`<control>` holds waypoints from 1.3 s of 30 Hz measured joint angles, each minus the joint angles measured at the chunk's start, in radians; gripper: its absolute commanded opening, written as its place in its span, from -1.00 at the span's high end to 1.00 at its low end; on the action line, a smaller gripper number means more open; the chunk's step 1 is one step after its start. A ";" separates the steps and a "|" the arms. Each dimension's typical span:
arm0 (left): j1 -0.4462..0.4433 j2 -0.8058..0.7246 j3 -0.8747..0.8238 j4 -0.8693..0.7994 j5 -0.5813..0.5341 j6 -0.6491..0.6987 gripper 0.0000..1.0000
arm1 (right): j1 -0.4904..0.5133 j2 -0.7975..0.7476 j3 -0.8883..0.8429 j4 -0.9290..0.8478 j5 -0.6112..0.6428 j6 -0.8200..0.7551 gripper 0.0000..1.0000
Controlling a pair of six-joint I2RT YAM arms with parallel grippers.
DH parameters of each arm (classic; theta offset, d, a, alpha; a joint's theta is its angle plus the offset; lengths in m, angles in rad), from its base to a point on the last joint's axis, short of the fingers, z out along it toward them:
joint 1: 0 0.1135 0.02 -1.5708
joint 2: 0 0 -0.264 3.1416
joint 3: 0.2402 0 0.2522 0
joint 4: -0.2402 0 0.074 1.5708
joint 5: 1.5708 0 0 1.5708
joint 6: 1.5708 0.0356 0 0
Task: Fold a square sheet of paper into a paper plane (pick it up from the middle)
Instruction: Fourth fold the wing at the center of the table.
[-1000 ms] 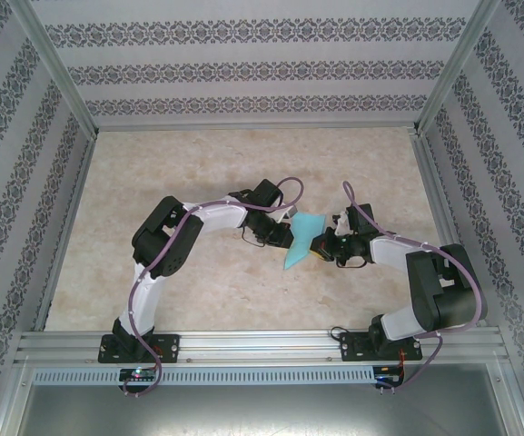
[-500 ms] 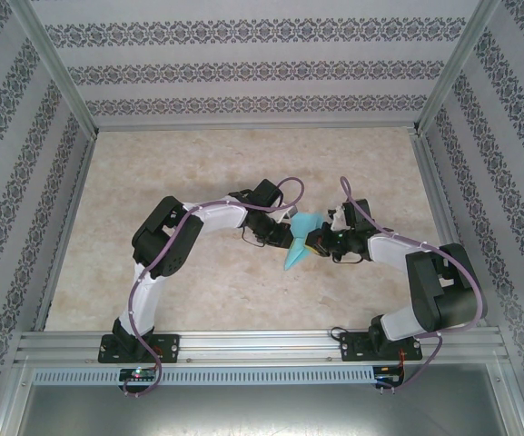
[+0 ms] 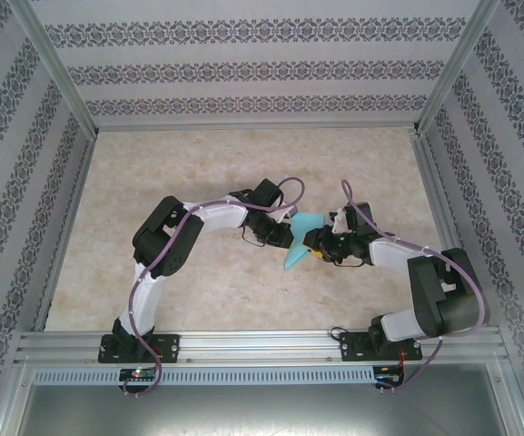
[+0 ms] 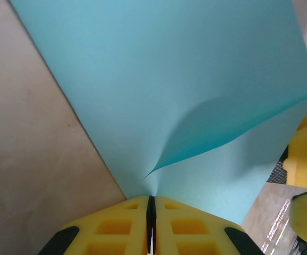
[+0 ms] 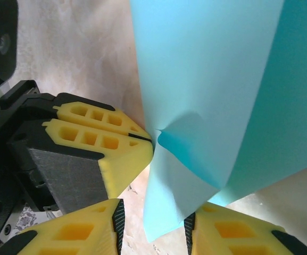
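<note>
The paper's flap gapes open beside the left gripper's pinch, so the robot's right gripper needs to pinch the flap's lower edge [image 5: 213, 192] and pull it toward the left gripper.
The square sheet of paper [image 3: 300, 238] is light turquoise, folded into a narrow pointed shape, and held above the table's middle. My left gripper [image 3: 291, 227] is shut on it, its yellow fingertips [image 4: 151, 197] pinching the paper [image 4: 169, 79] where a crease starts. My right gripper [image 3: 314, 243] faces it from the right. Its jaws [image 5: 153, 223] stand apart, and the lower corner of the paper [image 5: 206, 79] hangs between them unpinched. The left gripper's fingers [image 5: 105, 138] show just left of the sheet.
The beige marbled table [image 3: 198, 163] is walled by patterned panels and an aluminium frame [image 3: 252, 345] along the near edge. Both arms meet at the middle, fingertips a few centimetres apart. Open table lies on all sides of them.
My right gripper moved a little left toward the left gripper and opened, letting go of the paper. The left gripper kept its pinch and barely moved.
</note>
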 measured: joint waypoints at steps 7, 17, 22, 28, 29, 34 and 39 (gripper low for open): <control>0.000 0.001 0.002 -0.002 0.000 0.003 0.73 | 0.027 0.061 -0.002 0.058 0.000 0.007 0.28; 0.000 0.002 0.002 -0.002 0.000 0.003 0.74 | 0.047 0.098 0.032 0.009 0.048 -0.005 0.56; 0.000 0.004 0.008 -0.009 0.000 0.004 0.73 | 0.061 0.098 0.071 -0.067 0.092 -0.028 0.66; 0.000 0.006 0.011 -0.013 0.001 0.008 0.73 | 0.074 0.099 0.109 -0.161 0.143 -0.060 0.73; 0.000 0.006 0.011 -0.013 0.001 0.008 0.74 | 0.077 0.099 0.114 -0.173 0.150 -0.065 0.75; 0.000 0.007 0.011 -0.013 0.001 0.011 0.73 | 0.089 0.113 0.132 -0.204 0.173 -0.077 0.77; 0.000 0.007 0.011 -0.013 0.002 0.015 0.73 | 0.093 0.114 0.147 -0.226 0.180 -0.079 0.77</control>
